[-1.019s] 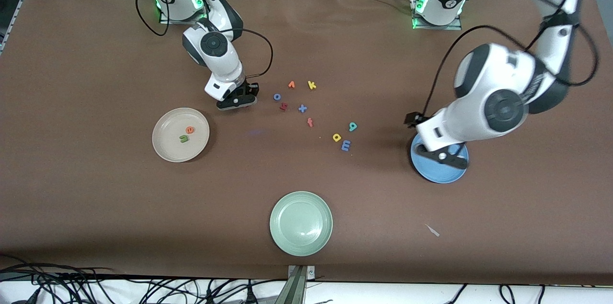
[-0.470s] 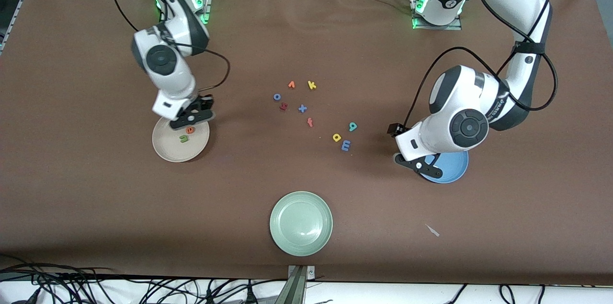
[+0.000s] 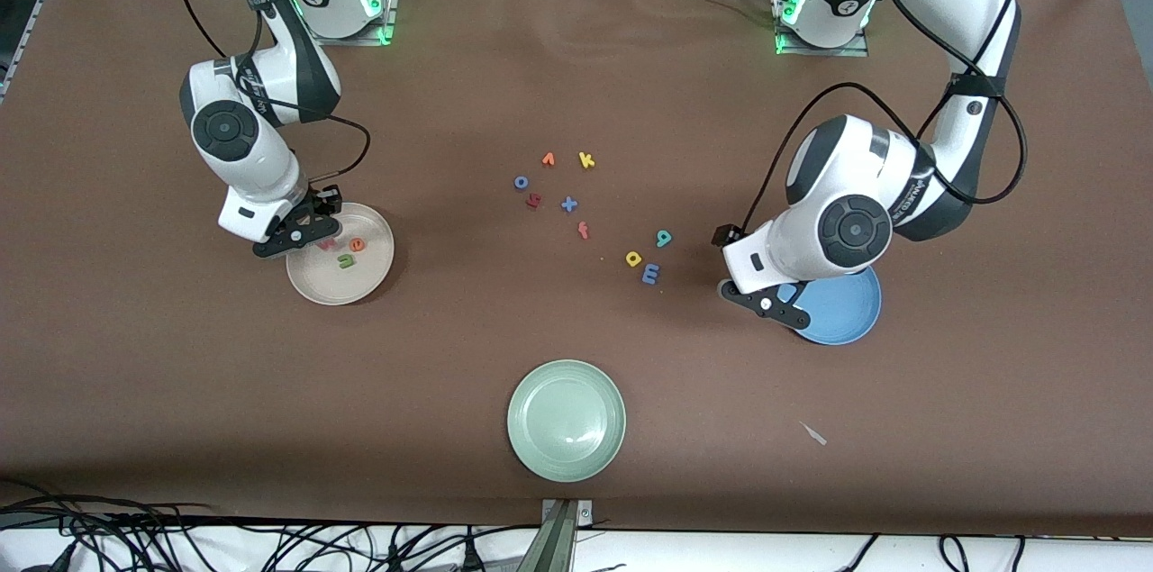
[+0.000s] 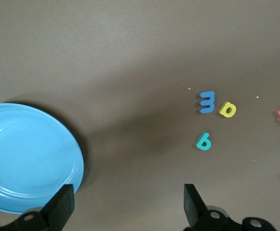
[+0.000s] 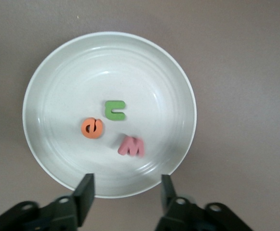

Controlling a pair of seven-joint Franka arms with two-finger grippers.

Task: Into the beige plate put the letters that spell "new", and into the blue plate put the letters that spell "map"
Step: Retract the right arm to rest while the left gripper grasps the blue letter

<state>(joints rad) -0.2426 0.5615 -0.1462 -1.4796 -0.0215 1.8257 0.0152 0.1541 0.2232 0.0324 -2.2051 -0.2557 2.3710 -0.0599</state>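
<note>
The robot's left gripper should close on the middle of the blue m (image 3: pixel 649 274) (image 4: pixel 207 102) beside the yellow a, since the blue m belongs in the blue plate.
The beige plate (image 3: pixel 358 286) (image 5: pixel 149 72) holds the green n (image 3: pixel 345 261) (image 5: pixel 114 110), the orange e (image 3: pixel 358 244) (image 5: pixel 92 128) and the pinkish-red w (image 3: pixel 327 243) (image 5: pixel 131 146). My right gripper (image 3: pixel 295 236) (image 5: pixel 125 186) hangs open over that plate's rim toward the right arm's end of the table, nothing between its fingers. The blue m (image 3: pixel 650 274) (image 4: pixel 207 102), yellow a (image 3: pixel 633 259) (image 4: pixel 227 109) and teal p (image 3: pixel 663 238) (image 4: pixel 204 141) lie on the table. My left gripper (image 3: pixel 766 304) (image 4: pixel 127 198) is open and empty over the edge of the blue plate (image 3: pixel 847 315) (image 4: pixel 24 154) nearest those letters.
A pale green plate (image 3: pixel 566 420) sits near the front edge. Mid-table lie an orange v (image 3: pixel 548 159), yellow k (image 3: pixel 586 160), blue o (image 3: pixel 521 183), dark red letter (image 3: pixel 533 201), blue x (image 3: pixel 568 204) and orange f (image 3: pixel 583 231). A small scrap (image 3: pixel 813 433) lies on the cloth.
My right gripper travelled from the middle letters to the beige plate and opened; the w now lies in the plate. My left gripper slid off the blue plate toward the letters.
</note>
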